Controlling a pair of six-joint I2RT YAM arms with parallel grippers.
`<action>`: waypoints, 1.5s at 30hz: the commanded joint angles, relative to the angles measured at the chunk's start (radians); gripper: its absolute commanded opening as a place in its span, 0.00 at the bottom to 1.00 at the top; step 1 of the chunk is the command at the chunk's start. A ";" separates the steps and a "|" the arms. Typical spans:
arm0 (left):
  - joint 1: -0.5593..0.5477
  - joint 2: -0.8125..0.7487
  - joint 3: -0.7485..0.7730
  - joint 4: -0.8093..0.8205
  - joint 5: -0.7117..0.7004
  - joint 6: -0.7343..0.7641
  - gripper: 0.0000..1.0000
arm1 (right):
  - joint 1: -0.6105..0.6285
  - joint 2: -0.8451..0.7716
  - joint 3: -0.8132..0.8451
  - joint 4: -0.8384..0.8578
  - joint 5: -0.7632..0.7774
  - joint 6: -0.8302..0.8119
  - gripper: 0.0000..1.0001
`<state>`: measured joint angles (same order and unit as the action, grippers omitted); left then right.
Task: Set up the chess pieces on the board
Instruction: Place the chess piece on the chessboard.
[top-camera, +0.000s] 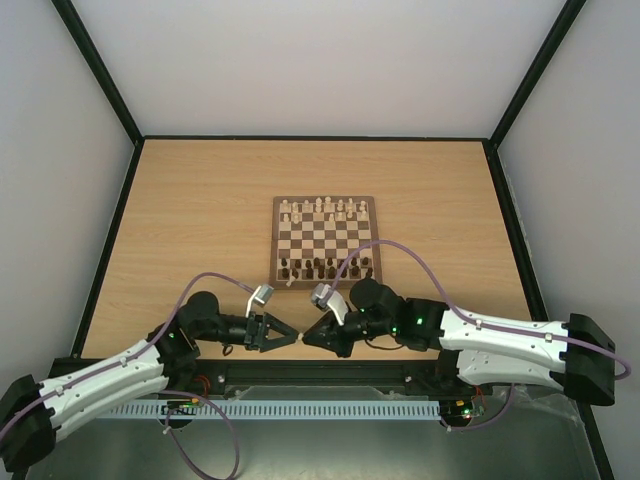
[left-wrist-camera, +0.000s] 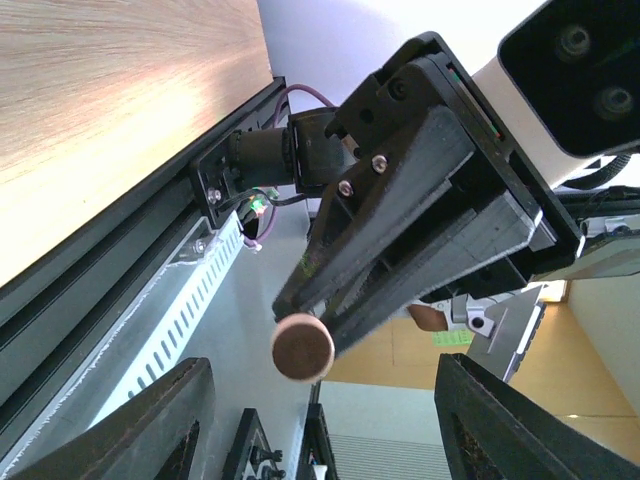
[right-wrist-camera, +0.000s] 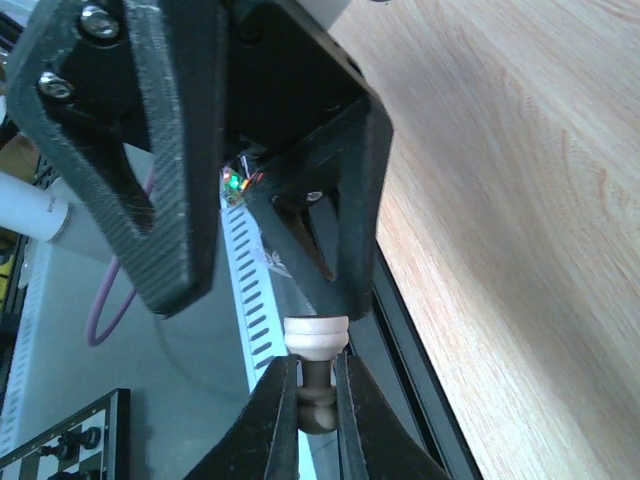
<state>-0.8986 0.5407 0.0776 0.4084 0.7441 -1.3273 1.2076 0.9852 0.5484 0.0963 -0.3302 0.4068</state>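
Note:
The robot's right gripper pinches the pale pawn by its body, so its left gripper should hold the pawn's base while the right gripper takes the pawn's head (right-wrist-camera: 317, 418).
The board (top-camera: 324, 240) lies mid-table with pale chess pieces (top-camera: 325, 208) along its far rows and dark pieces (top-camera: 325, 268) along its near rows. My right gripper (right-wrist-camera: 316, 372) is shut on a pale pawn (right-wrist-camera: 317, 340), base pointing away from it. In the left wrist view the right gripper (left-wrist-camera: 300, 312) holds out the pawn's round brown base (left-wrist-camera: 303, 346). My left gripper (left-wrist-camera: 320, 400) is open and empty, facing the pawn tip to tip, a little apart. In the top view both grippers, left (top-camera: 283, 337) and right (top-camera: 308, 337), meet at the table's near edge.
Black frame rail (top-camera: 320, 368) and a slotted white cable duct (top-camera: 300, 410) run along the near edge under the grippers. Purple cables (top-camera: 400, 250) loop over the arms, one above the board's near right corner. Black posts and pale walls enclose the table.

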 joint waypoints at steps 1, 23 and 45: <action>-0.003 0.019 -0.010 0.044 0.008 0.013 0.62 | 0.019 -0.004 0.033 0.017 -0.028 -0.011 0.02; -0.004 0.039 -0.018 0.036 0.005 0.025 0.29 | 0.033 0.041 0.041 0.040 -0.026 -0.020 0.02; -0.004 0.037 -0.001 -0.015 -0.023 0.056 0.09 | 0.034 0.060 0.040 0.057 -0.002 -0.015 0.16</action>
<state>-0.8982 0.5766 0.0704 0.4061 0.7311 -1.3006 1.2320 1.0355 0.5640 0.1184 -0.3363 0.3996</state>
